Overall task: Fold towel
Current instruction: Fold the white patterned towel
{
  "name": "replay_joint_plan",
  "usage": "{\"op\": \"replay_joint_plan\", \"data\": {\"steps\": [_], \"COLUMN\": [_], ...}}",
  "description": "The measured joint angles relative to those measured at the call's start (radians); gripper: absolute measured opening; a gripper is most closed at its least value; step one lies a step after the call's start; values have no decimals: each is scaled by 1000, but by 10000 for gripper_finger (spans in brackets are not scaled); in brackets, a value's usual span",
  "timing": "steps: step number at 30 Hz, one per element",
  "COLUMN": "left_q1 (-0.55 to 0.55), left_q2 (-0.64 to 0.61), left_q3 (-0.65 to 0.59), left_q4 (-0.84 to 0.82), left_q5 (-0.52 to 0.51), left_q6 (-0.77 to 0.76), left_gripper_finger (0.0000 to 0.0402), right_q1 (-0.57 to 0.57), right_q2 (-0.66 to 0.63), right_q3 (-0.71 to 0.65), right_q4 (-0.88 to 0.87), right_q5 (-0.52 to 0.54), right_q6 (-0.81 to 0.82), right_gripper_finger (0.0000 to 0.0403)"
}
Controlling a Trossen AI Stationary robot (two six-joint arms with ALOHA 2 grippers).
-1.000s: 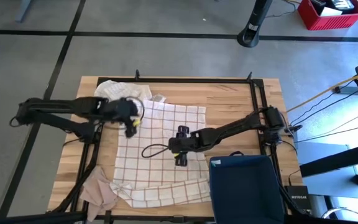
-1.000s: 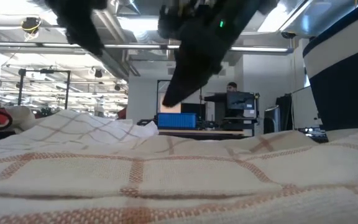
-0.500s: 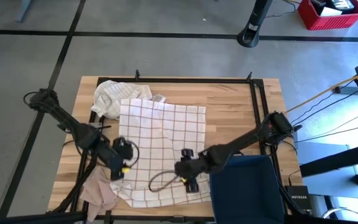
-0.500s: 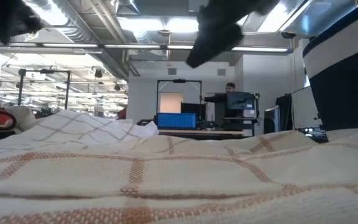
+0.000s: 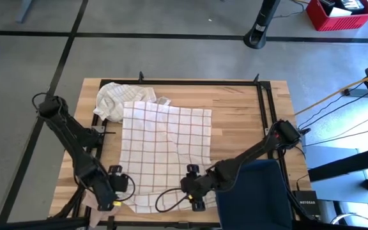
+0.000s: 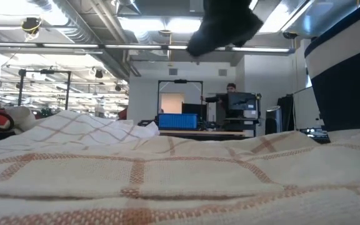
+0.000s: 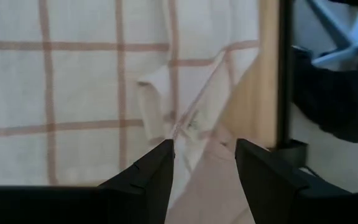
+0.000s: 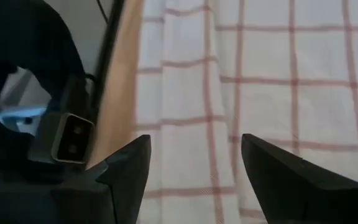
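Next, my left gripper pinches the towel's edge (image 7: 183, 122) beside its tag and lifts that corner of the towel clear, because the towel's turned-over flap lies crooked above the beige cloth.
A white towel with red checks (image 5: 165, 150) lies spread flat on the wooden table and fills the foreground of the low view (image 6: 167, 181). My left gripper (image 5: 112, 193) hangs open over the towel's near-left corner, where a small flap (image 7: 157, 93) is turned over; its fingers (image 7: 160, 168) stand above the cloth. My right gripper (image 5: 193, 191) hangs open over the towel's near-right part (image 8: 278, 81), close to the near edge. In the low view it shows as a dark shape at the top (image 6: 224, 25).
A crumpled white cloth (image 5: 115, 96) lies at the far left, against the towel's far-left corner. A beige cloth (image 5: 96, 199) lies at the near-left corner, partly under the towel's edge (image 7: 213, 186). A dark blue bin (image 5: 254, 188) stands at the near right. A black frame (image 5: 264, 102) rims the table.
My left gripper has swung from the towel's far-left part toward the table's near edge, sinking and turning, and now hangs over the near-left corner. My right gripper has gone from the towel's middle toward the near edge. Both have stayed open. The towel lies as before.
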Motion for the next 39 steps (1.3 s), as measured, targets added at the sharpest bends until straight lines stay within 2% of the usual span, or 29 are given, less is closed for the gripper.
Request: {"op": "replay_joint_plan", "data": {"steps": [6, 14, 18, 25, 28, 30, 34, 39], "left_q1": [-3, 1, -2, -23, -47, -64, -81, -76], "left_q2": [57, 68, 68, 66, 66, 66, 66, 65], "left_q3": [0, -1, -1, -1, -1, -2, 1, 71], "left_q4": [-13, -85, -188, -335, -416, -431, -382, -323], "left_q5": [-1, -25, -128, -258, -315, -332, -324, -252], "left_q6": [17, -16, -130, -432, -585, -630, -548, -305], "left_gripper_finger": [149, 48, 6, 10, 2, 4, 7, 12], "right_q1": [-2, 18, 53, 85, 89, 89, 81, 82], "right_q2": [5, 5, 5, 5, 5, 5, 5, 5], "right_q3": [0, 0, 0, 1, 1, -3, -4, -4], "right_q4": [-69, -188, -202, -241, -253, -252, -250, -248], "right_q5": [-34, -146, -116, -4, 2, 2, 14, 24], "right_q6": [-6, -32, -104, -129, -132, -132, -151, -155], "right_gripper_finger": [254, 246, 229, 208, 205, 205, 205, 205]}}
